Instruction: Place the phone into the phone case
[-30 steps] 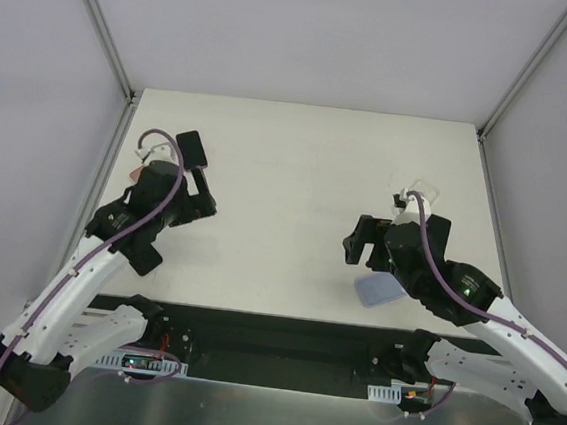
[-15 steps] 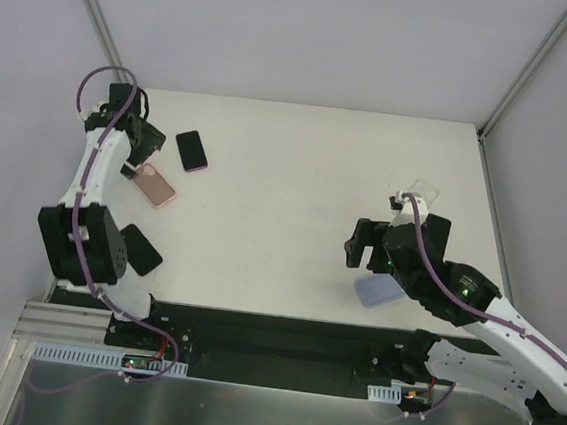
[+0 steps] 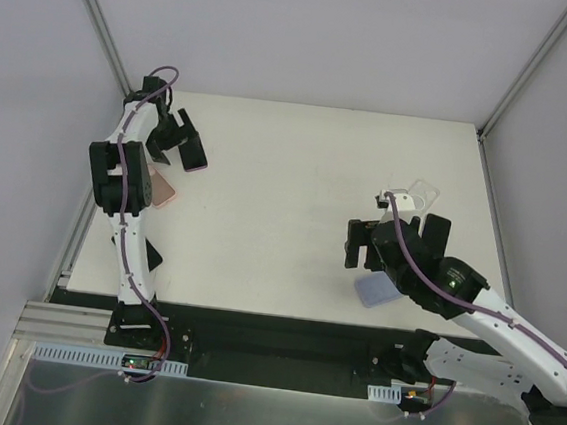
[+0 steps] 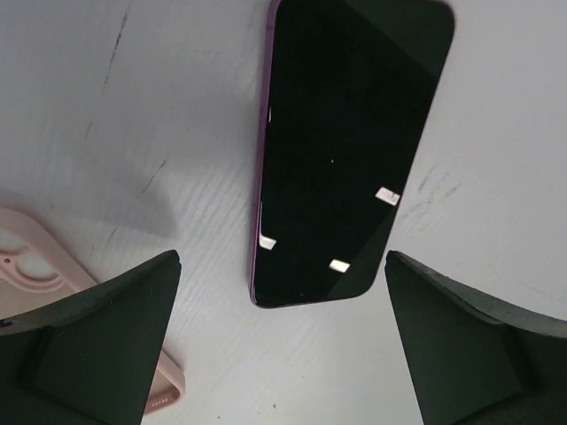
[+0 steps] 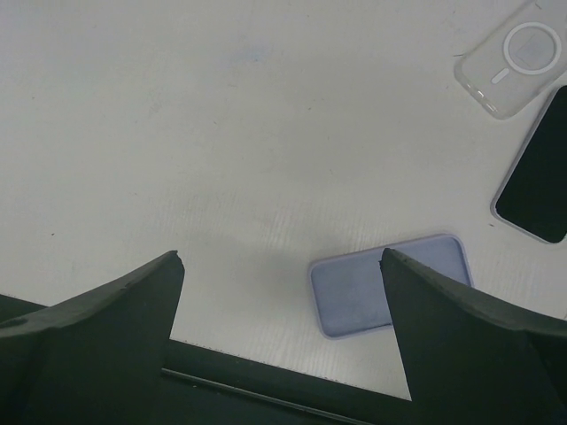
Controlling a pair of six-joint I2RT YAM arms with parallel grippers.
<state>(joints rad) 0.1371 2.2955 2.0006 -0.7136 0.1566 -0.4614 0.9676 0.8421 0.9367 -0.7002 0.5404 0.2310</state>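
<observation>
My left gripper should next grab the pink phone case by its long side farther away from the purple-edged black phone, near the near corner (image 3: pixel 154 205).
A black phone with a purple edge (image 4: pixel 350 150) lies screen up on the white table, just ahead of my left gripper (image 4: pixel 282 354), whose jaws stand open and empty. From above, that phone (image 3: pixel 195 154) is at the far left, under the left gripper (image 3: pixel 178 134). A pink phone case (image 4: pixel 53 274) lies beside the left finger; the top view has this case (image 3: pixel 162 191) partly behind the arm. My right gripper (image 5: pixel 282 336) hangs open and empty above a lavender case (image 5: pixel 390 283).
A clear case (image 5: pixel 514 57) and a second black phone (image 5: pixel 536 186) lie to the right of the lavender case (image 3: pixel 376 290). Another dark phone (image 3: pixel 145 255) shows behind the left arm. The table's near edge runs under the right gripper (image 3: pixel 395 241).
The left arm has swung from near the front left out to the far left, ending over the purple-edged phone. The right arm has shifted only slightly.
</observation>
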